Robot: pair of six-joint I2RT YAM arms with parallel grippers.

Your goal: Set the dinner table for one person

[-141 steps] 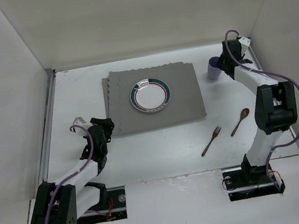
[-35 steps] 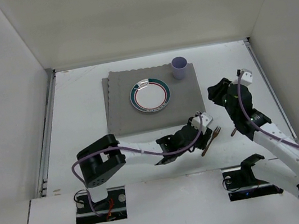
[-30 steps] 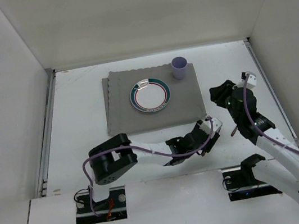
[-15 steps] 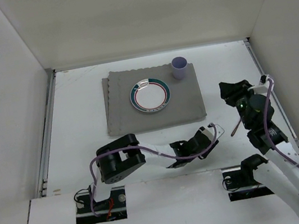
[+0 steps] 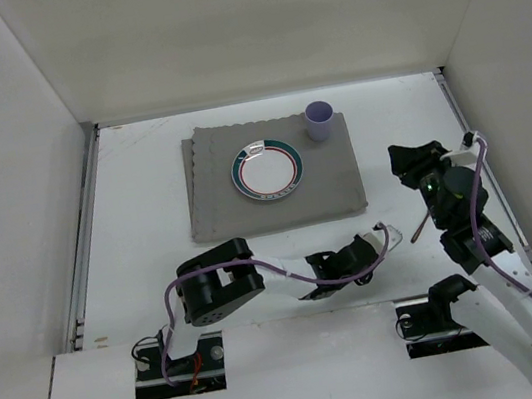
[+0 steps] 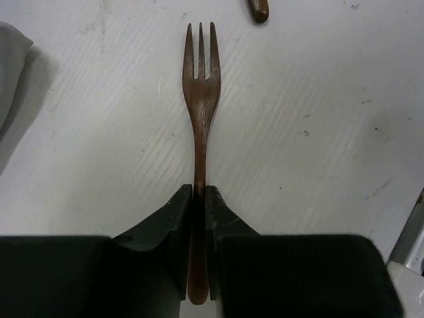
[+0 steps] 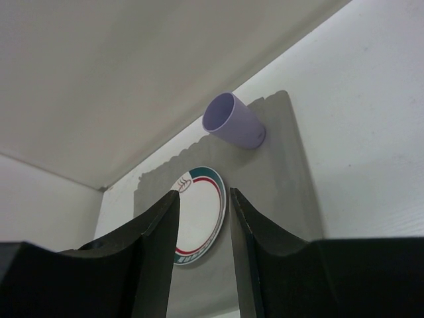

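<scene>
My left gripper needs to let go of the wooden fork on the grey mat (image 5: pixel 216 187), between the plate and the mat's scalloped side edge.
A brown wooden fork (image 6: pixel 201 86) lies on the white dinner table (image 5: pixel 141 179), tines pointing away. My left gripper (image 6: pixel 199 193) is shut on its handle, low at the table's near right (image 5: pixel 370 249), where the arm hides the fork from above. A wooden spoon (image 5: pixel 418 229) lies just to the right, its end showing in the left wrist view (image 6: pixel 258 9). My right gripper (image 7: pixel 204 195) is open and empty, raised over the right side (image 5: pixel 404 162). It looks toward the plate (image 7: pixel 199 212) and the lilac cup (image 7: pixel 232 121).
A grey cloth mat (image 5: pixel 272 173) lies mid-table with the plate (image 5: pixel 266 170) at its centre and the cup (image 5: pixel 319 120) on its far right corner. A mat corner (image 6: pixel 10 66) shows left of the fork. White walls enclose the table; metal rails (image 5: pixel 85 238) run along its sides.
My left jaws have closed onto the fork handle and the left arm has settled low. The right arm swung right and lifted, then held still.
</scene>
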